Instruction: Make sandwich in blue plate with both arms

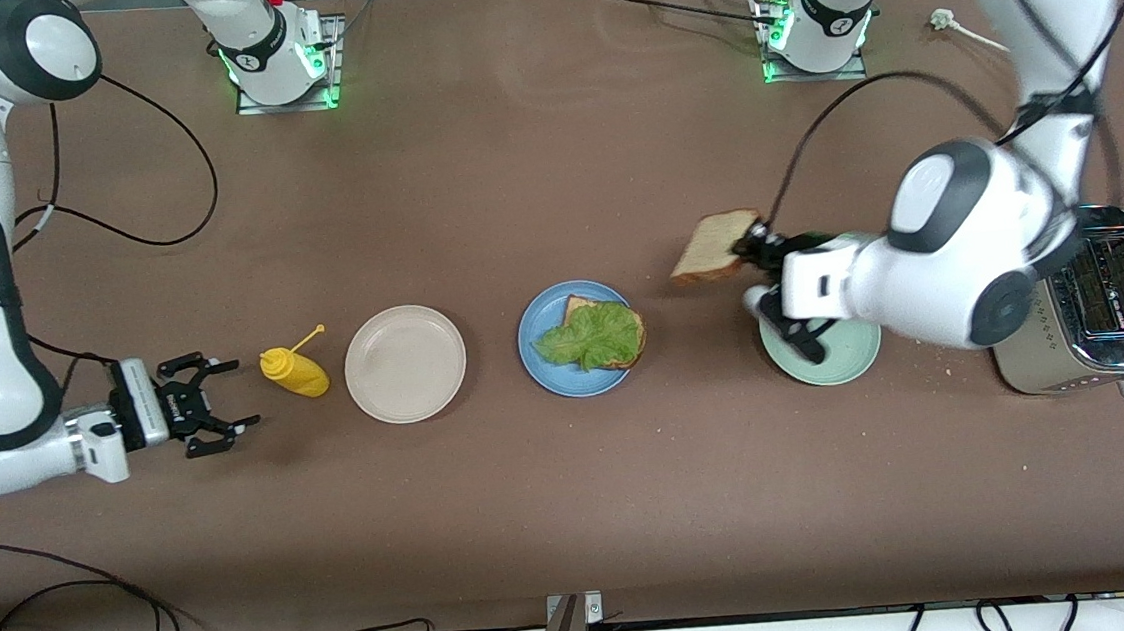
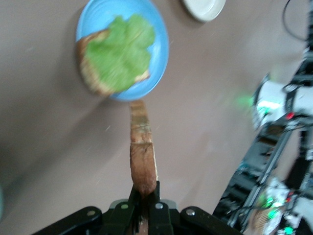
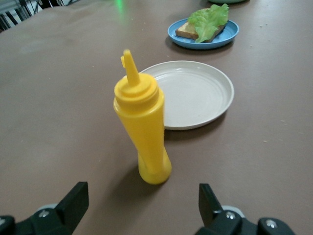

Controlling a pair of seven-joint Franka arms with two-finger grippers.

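My left gripper is going to release the second bread slice on top of the lettuce leaf (image 1: 571, 314) (image 2: 135, 41) on the blue plate.
On the blue plate (image 1: 533, 346) (image 2: 159, 54) (image 3: 227, 35) lies one bread slice (image 1: 581, 306) (image 3: 185, 30) with a ruffled lettuce leaf (image 1: 590, 338) (image 2: 120, 51) (image 3: 208, 19) on top. My left gripper (image 1: 752, 241) (image 2: 144, 196) is shut on the edge of a second bread slice (image 1: 714, 245) (image 2: 143, 156). It holds the slice tilted in the air over the table between the blue plate and a pale green plate. My right gripper (image 1: 228, 407) (image 3: 142, 203) is open and holds nothing. It is low beside the yellow bottle, toward the right arm's end.
A yellow squeeze bottle (image 1: 293, 369) (image 3: 142, 127) stands between the right gripper and a beige plate (image 1: 405, 363) (image 3: 195, 93) (image 2: 205, 7). The pale green plate (image 1: 837, 362) lies under the left arm's wrist. A toaster (image 1: 1103, 303) stands at the left arm's end.
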